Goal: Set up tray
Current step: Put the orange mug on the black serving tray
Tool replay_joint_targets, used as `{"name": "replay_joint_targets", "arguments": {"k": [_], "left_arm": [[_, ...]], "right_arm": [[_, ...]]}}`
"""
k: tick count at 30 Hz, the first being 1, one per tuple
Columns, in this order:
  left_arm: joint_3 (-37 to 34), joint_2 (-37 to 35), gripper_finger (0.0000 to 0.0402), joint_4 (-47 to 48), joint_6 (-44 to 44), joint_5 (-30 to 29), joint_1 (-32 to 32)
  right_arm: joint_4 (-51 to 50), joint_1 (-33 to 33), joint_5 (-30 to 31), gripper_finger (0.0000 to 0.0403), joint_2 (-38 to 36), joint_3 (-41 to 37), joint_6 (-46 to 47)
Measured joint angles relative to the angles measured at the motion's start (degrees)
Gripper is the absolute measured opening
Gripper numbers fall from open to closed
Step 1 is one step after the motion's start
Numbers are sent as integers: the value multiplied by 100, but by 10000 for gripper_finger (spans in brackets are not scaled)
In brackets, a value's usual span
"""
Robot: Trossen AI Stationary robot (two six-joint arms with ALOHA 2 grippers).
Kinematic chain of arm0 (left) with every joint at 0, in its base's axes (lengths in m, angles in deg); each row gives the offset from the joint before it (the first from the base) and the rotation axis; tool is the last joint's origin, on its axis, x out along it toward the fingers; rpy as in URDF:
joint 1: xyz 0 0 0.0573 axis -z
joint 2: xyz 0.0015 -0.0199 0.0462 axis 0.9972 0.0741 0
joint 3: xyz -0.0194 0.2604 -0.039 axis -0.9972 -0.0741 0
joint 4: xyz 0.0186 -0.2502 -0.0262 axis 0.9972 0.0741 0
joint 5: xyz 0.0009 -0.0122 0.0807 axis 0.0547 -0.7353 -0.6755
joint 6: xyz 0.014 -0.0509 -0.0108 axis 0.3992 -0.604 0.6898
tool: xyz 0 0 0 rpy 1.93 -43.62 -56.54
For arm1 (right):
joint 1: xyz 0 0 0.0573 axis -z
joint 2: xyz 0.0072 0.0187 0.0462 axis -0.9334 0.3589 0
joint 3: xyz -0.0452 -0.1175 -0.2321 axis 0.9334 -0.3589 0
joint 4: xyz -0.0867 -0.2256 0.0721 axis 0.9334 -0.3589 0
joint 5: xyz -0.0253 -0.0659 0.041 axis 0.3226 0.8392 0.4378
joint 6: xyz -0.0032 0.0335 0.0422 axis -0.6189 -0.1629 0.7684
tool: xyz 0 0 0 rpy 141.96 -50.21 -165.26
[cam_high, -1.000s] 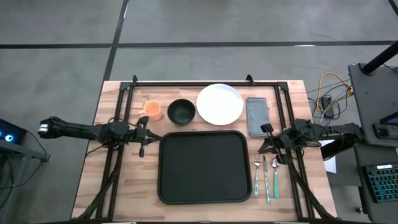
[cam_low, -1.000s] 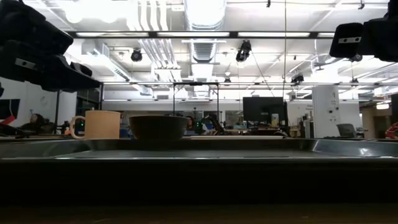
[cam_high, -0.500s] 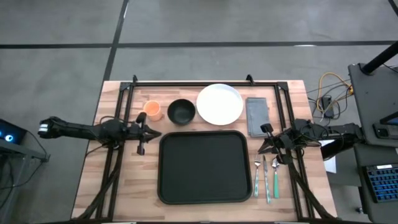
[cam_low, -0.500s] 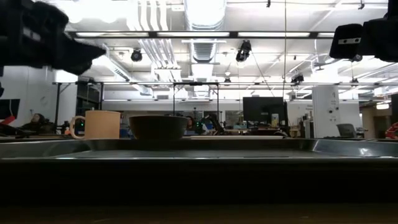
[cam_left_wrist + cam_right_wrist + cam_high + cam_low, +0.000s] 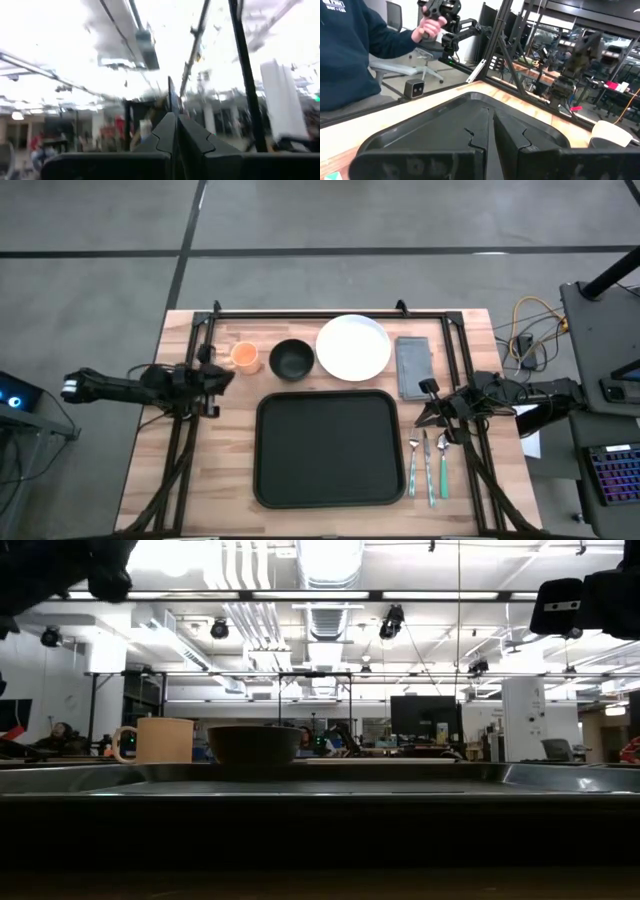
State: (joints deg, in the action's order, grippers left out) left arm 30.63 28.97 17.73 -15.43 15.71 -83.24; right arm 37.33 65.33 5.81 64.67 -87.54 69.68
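Note:
Next, my left gripper goes to the orange cup's rim (image 5: 252, 365), on the side toward the black tray, and closes there.
The black tray (image 5: 325, 448) lies flat on the middle of the table, and it also fills the foreground of the low view (image 5: 320, 785) and the right wrist view (image 5: 420, 135). My left gripper (image 5: 218, 376) hovers left of the tray, near the orange cup (image 5: 244, 356). It is shut and tipped upward, and the left wrist view (image 5: 175, 145) looks at the ceiling. My right gripper (image 5: 426, 408) hangs nearly shut above the table off the tray's right edge, close to the cutlery (image 5: 428, 465). Neither gripper holds anything.
Along the far side stand the orange cup, a black bowl (image 5: 292, 359), a white plate (image 5: 353, 347) and a grey napkin (image 5: 413, 366). Three pieces of cutlery lie right of the tray. A person in a dark blue top (image 5: 350, 55) is beyond the table's near-left side.
My left gripper has drawn back from the tray's far-left corner toward the table's left and far edges, risen, and tipped its fingers upward. In the low view it has climbed to the top corner. The right arm and all objects have stayed put.

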Motion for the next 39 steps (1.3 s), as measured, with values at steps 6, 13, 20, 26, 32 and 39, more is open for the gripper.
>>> {"name": "replay_joint_targets", "arguments": {"k": [6,13,20,26,32,39], "left_arm": [[578,164,0,-1,156,-412,-3],[1837,792,0,136,337,-410,-3],[3884,1361,0,1962,1563,-525,0],[6102,2068,0,5099,1657,-2455,-3],[7843,2873,0,7963,980,-3755,-3],[8864,3615,0,10298,-386,-3852,-3]], "right_arm": [[-1,1,0,18,2,0,4],[0,2,0,18,2,0,18],[0,2,0,18,2,0,20],[0,2,0,18,2,0,17],[0,2,0,18,2,0,17],[0,2,0,18,2,0,19]]}}
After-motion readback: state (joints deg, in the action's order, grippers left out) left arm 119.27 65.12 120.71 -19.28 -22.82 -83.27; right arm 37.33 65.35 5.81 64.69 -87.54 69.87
